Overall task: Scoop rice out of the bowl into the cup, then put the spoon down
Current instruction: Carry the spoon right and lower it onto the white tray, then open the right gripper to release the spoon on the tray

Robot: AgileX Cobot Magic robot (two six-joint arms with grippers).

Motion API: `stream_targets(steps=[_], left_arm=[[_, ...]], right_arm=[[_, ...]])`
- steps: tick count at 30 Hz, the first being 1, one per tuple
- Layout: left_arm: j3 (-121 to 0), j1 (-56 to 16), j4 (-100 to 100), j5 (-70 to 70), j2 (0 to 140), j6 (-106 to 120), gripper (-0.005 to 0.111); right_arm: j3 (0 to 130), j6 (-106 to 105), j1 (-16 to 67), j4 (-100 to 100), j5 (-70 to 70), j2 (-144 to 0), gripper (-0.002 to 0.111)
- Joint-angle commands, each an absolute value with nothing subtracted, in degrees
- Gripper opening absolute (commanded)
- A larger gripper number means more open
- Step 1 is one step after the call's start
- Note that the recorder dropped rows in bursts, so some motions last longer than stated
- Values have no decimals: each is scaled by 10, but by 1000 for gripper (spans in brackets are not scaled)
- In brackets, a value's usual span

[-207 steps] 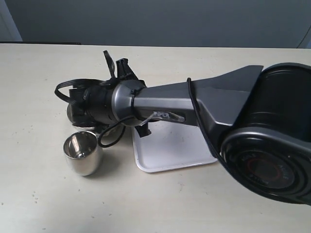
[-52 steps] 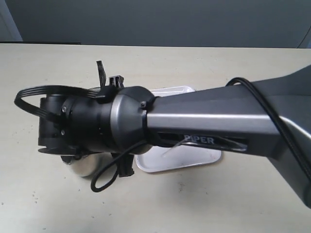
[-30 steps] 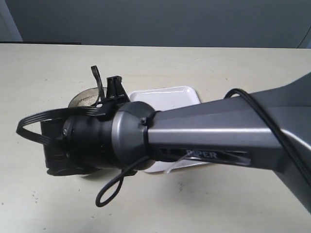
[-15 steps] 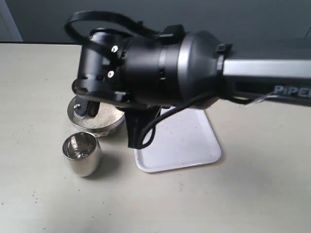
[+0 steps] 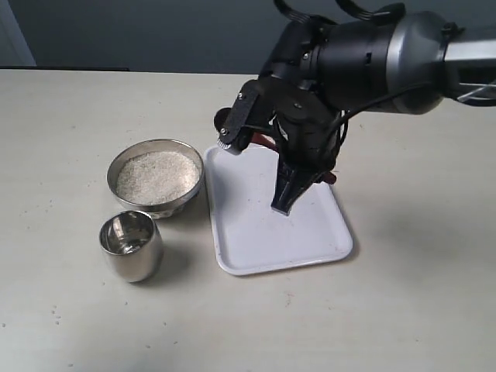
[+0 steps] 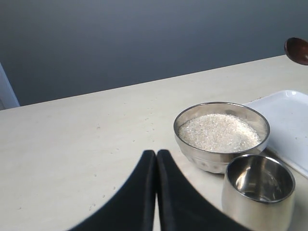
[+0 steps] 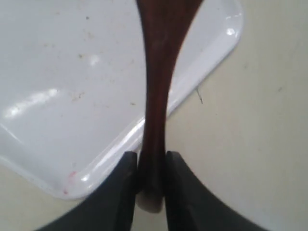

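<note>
My right gripper should put the dark wooden spoon, which reaches out over the tray now, down across the middle of the white tray (image 5: 268, 222) (image 7: 41, 66).
The steel bowl (image 5: 155, 177) holds white rice (image 5: 155, 175) and stands left of the white tray (image 5: 256, 240). Just in front of it is the steel cup (image 5: 132, 244); its inside shows shiny metal. My right gripper (image 5: 285, 192) hangs over the tray, shut on the slim handle of the dark wooden spoon (image 7: 161, 72). The handle's end sits between the fingers (image 7: 126, 178) at the right gripper (image 7: 151, 162), and the spoon reaches out over the tray (image 7: 62, 86). My left gripper (image 6: 156, 155) is shut and empty, high over the table near the cup (image 6: 260, 187) and bowl (image 6: 221, 134). The spoon's oval bowl (image 6: 297, 50) shows in the air.
The table top (image 5: 70, 108) is pale beige, with a dark wall behind it. The right arm (image 5: 403, 54) comes in from the upper right above the tray.
The right arm has swung from over the bowl and cup to the right, above the tray, with the spoon in its grip. Bowl and cup are now uncovered.
</note>
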State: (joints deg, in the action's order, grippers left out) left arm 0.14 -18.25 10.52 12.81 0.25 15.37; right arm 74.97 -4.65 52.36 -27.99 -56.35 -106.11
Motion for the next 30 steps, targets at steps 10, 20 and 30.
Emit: stream_targets(steps=[10,20,30], left_arm=[[0,-185,105,119,0,155,1],[0,-185,105,119,0,155,1],[0,-185,105,119,0,155,1]], right_arm=[[744,-156,473,-151,-525,-1140,-1],[744,-198,473,-102,-529,-1176,-1],[744,-196,473,-102,-536,-1177,-1]])
